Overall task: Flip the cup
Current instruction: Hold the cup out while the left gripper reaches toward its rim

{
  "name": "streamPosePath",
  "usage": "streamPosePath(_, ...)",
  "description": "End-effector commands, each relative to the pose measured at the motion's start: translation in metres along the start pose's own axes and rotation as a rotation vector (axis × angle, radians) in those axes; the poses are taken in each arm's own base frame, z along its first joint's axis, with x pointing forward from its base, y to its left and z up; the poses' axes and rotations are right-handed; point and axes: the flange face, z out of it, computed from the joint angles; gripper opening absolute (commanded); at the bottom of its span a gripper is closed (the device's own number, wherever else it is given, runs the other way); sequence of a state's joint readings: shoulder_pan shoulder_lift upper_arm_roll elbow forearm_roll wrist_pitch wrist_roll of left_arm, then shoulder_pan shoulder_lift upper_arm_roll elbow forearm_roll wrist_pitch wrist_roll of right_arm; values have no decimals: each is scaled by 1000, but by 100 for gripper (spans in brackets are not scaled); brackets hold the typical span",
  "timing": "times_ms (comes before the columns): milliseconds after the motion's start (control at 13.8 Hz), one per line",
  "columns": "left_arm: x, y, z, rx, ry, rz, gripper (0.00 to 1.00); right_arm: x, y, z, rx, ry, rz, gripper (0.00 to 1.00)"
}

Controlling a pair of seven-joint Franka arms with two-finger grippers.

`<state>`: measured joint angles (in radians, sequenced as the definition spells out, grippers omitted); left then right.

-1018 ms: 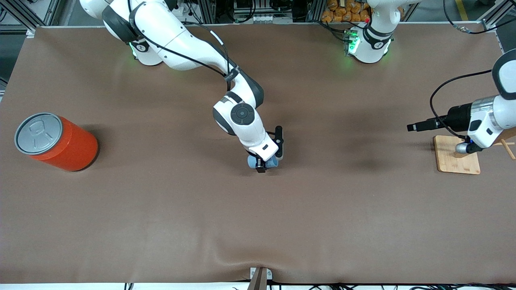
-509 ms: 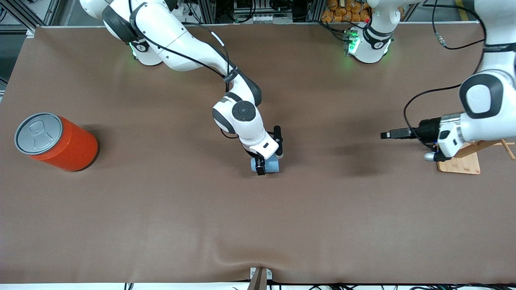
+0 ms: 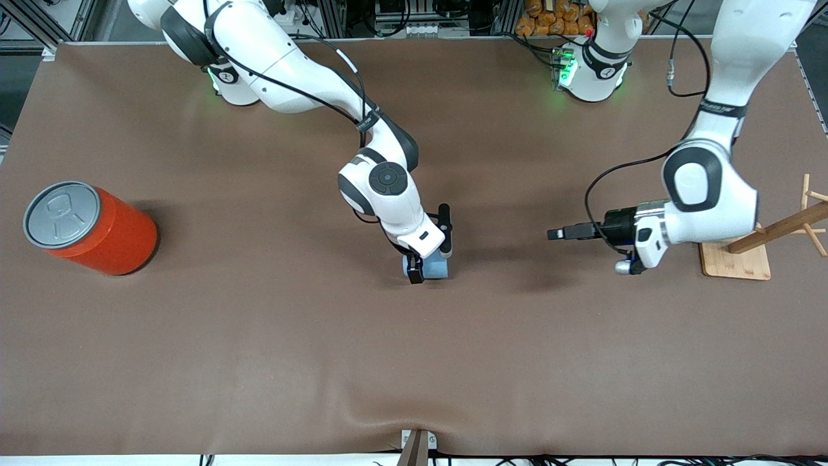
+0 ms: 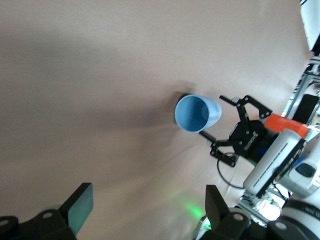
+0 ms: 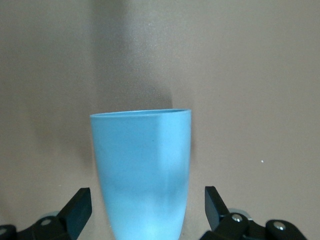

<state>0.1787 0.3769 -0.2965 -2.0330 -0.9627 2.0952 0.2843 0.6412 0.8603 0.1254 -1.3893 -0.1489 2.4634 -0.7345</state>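
Note:
My left gripper needs to grip the light blue cup's upper rim (image 3: 447, 263) (image 4: 207, 117), with one finger inside the cup's opening and the other on top of its outside.
The light blue cup (image 3: 432, 266) lies on its side in the middle of the table, its open mouth (image 4: 192, 114) turned toward the left arm's end. My right gripper (image 3: 431, 251) hangs straight down over it and is open, with one finger on each side of the cup (image 5: 142, 170) and a gap showing at both. My left gripper (image 3: 555, 233) hovers over the table between the cup and the wooden stand, pointing level at the cup's mouth. It is open (image 4: 147, 205) with nothing between its fingers.
A large orange-red can (image 3: 90, 228) with a grey lid stands near the right arm's end of the table. A wooden stand (image 3: 737, 260) with slanted pegs sits at the left arm's end, just past the left arm's wrist.
My right gripper has opened and let go of the cup, which now lies on the table. The left arm has swung from over the wooden stand toward the cup.

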Motion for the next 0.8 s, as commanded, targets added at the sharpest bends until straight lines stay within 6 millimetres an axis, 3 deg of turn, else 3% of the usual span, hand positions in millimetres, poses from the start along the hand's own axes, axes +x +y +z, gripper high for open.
streamPosePath(0,15,4,27,-121,43,-1,93,-1,4,-21,45,19,85,100)
streamPosePath(291,8,16,80,-191,72,-17,87,-1,8,-49,109,35,210,100)
streamPosePath(436,4,29,99,-199,90,-4,79,-13,22,-71,123,19,307,100)
streamPosePath(655,8,27,129,-271,125,11,74,-31,41,-119,123,-13,454,100)
streamPosePath(727,8,26,139,-283,132,28,73,-46,53,-131,119,-22,530,100)
